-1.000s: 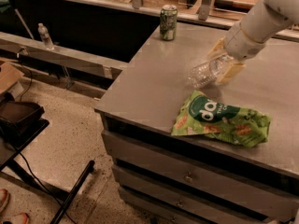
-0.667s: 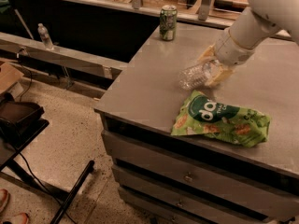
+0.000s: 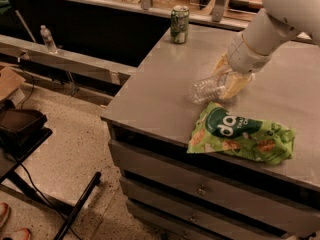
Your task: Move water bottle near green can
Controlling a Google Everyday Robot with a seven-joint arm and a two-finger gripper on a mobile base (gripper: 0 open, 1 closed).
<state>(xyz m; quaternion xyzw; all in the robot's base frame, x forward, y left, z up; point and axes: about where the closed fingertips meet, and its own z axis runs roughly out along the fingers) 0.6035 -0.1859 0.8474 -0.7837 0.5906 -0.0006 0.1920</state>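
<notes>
Next, I let go of the water bottle with my gripper on the grey table top (image 3: 189, 40), right up against the near side of the green can.
The clear ribbed water bottle (image 3: 206, 88) lies on its side on the grey table top (image 3: 165, 74), its base end pointing left. My gripper (image 3: 227, 79) is down over the bottle's right end, its yellowish fingers (image 3: 235, 85) on either side of it, closed on it. The white arm (image 3: 270, 24) reaches in from the upper right. The green can (image 3: 179, 24) stands upright at the table's far edge, well apart from the bottle, up and to the left.
A green snack bag (image 3: 240, 135) lies on the table just in front of the bottle. The table's left edge drops to a speckled floor. A small upright bottle (image 3: 48, 38) stands on a ledge at far left. Drawers run along the table's front.
My gripper and the bottle have shifted slightly left and toward the near side of the table. The can has not moved, but the snack bag has shifted slightly right and toward the near side.
</notes>
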